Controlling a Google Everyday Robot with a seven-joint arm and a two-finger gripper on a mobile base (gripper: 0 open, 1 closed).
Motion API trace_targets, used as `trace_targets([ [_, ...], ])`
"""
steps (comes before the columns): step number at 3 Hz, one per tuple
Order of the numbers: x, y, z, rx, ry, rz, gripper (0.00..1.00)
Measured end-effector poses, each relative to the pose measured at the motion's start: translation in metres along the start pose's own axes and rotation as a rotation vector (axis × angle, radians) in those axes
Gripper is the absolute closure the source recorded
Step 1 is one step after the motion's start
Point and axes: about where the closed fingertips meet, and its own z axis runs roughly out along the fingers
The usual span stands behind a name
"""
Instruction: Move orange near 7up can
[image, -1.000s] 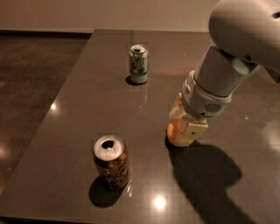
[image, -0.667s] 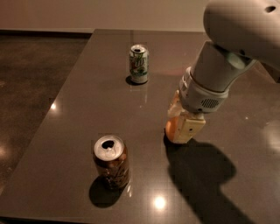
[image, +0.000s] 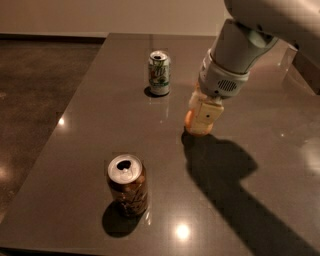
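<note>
My gripper is to let go of the orange on the table (image: 179, 93) next to the bottom of the 7up can, on my arm's side. The orange is at or just above the table.
The orange (image: 189, 121) is mostly hidden behind my gripper (image: 202, 120); only its left edge and underside show. The gripper comes down from the upper right and is shut on the orange, holding it at or just above the dark table (image: 80, 125), right of centre. The 7up can (image: 159, 73), green and white with a silver top, stands upright at the back of the table, up and to the left of the gripper, about one can height away.
A brown can (image: 128, 185) with a silver top stands upright near the front left of the table. The table's left edge runs diagonally beside a dark floor (image: 35, 90). My arm casts a large shadow (image: 235, 190) over the front right.
My gripper has moved with the orange toward the back and slightly left, closer to the 7up can. Both cans have stayed put.
</note>
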Motion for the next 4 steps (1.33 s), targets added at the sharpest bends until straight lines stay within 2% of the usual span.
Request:
trace_targets([
  [1,-0.008,-0.033,0.000,0.030,-0.040,0.060,1.00],
  [2,-0.024,-0.068,0.010,0.046,-0.117,0.129,1.00],
  [3,-0.040,-0.095,0.019,0.053,-0.157,0.184,1.00],
  [4,-0.044,-0.113,0.026,0.053,-0.163,0.231,1.00],
])
